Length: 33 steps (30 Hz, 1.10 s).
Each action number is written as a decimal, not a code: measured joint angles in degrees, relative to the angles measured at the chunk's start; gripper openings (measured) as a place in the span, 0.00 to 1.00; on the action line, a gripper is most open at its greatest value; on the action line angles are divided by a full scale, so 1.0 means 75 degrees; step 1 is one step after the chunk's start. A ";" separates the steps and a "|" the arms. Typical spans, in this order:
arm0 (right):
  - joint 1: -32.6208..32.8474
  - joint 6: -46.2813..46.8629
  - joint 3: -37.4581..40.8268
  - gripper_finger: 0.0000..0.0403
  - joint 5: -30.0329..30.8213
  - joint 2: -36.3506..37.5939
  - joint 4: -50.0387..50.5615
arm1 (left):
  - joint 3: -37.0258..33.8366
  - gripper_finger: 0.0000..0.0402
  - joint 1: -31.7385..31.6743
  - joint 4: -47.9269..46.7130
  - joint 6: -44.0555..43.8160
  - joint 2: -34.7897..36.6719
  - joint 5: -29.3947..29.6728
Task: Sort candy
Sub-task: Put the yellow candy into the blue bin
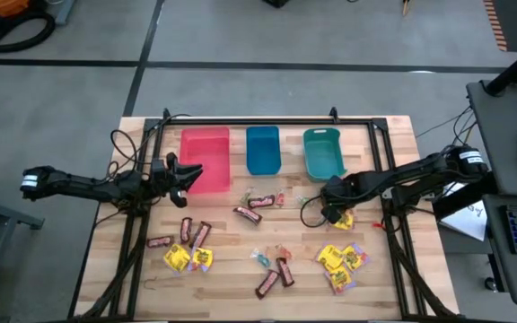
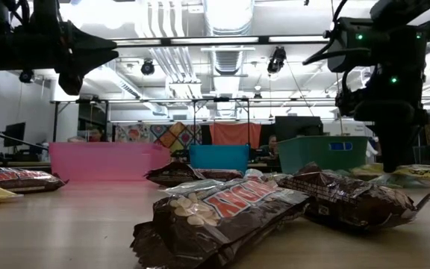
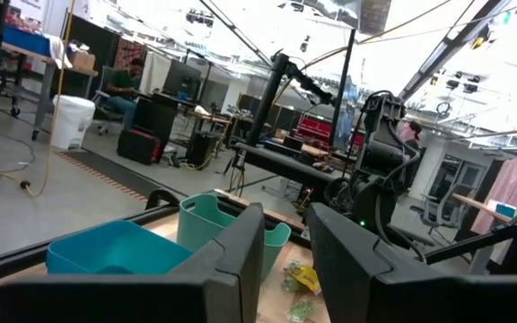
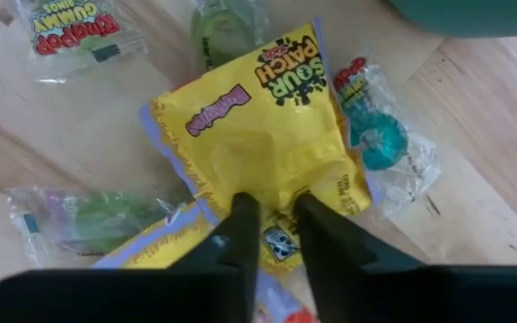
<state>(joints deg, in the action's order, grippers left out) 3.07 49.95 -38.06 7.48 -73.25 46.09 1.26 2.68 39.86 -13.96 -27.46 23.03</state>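
Note:
The fingertips of my right gripper are closing on the near edge of the flat yellow packet, so I will open wide, straddle the packet and pinch up its middle [image 4: 257, 151] before lifting.
Candy lies scattered on the wooden table: brown-red bars [image 1: 248, 213] [image 2: 222, 213], yellow packets [image 1: 187, 259] [image 1: 342, 260] and small clear twist-wrapped pieces [image 1: 263, 257]. My right gripper [image 1: 335, 208] [image 4: 276, 224] is low over the table in front of the teal bin, shut on a yellow packet [image 4: 258, 135]. My left gripper [image 1: 185, 170] [image 3: 285, 260] hangs in the air beside the red bin's near left corner. It is open by a narrow gap and holds nothing. My right gripper pinches the yellow packet by its edge nearest the fingers [image 4: 276, 202], between the two fingertips, coming from above and pointing down. The packet spreads flat ahead of the fingers, above clear-wrapped sweets. Whether it is lifted off the table, I cannot tell.
Three bins stand in a row at the table's far side: red [image 1: 205, 160], blue [image 1: 263, 149], teal [image 1: 323, 152]. Clear-wrapped ring sweets [image 4: 375, 135] [image 4: 106, 220] lie around the held packet. A black frame [image 1: 267, 119] borders the table.

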 joint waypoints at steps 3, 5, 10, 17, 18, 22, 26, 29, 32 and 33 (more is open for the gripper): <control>0.0000 -0.0075 0.0000 0.04 -0.0066 0.0019 -0.0023 | 0.0000 0.19 0.0000 0.0000 0.0000 0.0001 0.0003; 0.0000 -0.0125 0.0006 0.03 -0.0180 0.0087 -0.0020 | 0.0000 0.19 0.0000 0.0000 0.0000 0.0000 0.0003; 0.0003 -0.0127 0.0006 0.02 -0.0256 0.0490 -0.0023 | 0.0000 0.19 0.0000 0.0000 0.0000 0.0000 0.0006; 0.0003 -0.0117 0.0006 0.02 -0.0260 0.1220 -0.0227 | 0.0000 0.19 0.0000 -0.0004 -0.0015 0.0000 0.0006; 0.0003 -0.0116 0.0006 0.02 -0.0259 0.1303 -0.0326 | 0.0000 0.19 0.0000 -0.0006 -0.0019 0.0000 0.0006; 0.0059 -0.0324 0.0006 0.02 0.0288 0.1475 -0.0532 | 0.0000 0.19 0.0000 -0.0024 -0.0029 0.0000 0.0006; 0.0140 -0.0996 0.0006 0.03 0.0490 0.1352 -0.0571 | 0.0000 0.19 0.0000 -0.0035 -0.0030 0.0000 0.0005; 0.0135 -0.0913 0.0006 0.05 0.0129 0.1196 -0.0572 | 0.0000 0.19 0.0000 -0.0035 -0.0032 0.0000 0.0003; 0.0099 -0.0522 0.0006 0.12 -0.0052 0.1017 -0.0504 | 0.0000 0.19 0.0000 -0.0044 -0.0032 -0.0006 0.0003; 0.0099 -0.0409 0.0006 0.15 -0.0055 0.0949 -0.0424 | 0.0000 0.19 0.0000 -0.0045 -0.0032 -0.0006 0.0003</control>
<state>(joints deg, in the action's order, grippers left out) 3.81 46.88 -38.02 7.07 -66.13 42.90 1.26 2.68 39.52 -14.20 -27.51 23.05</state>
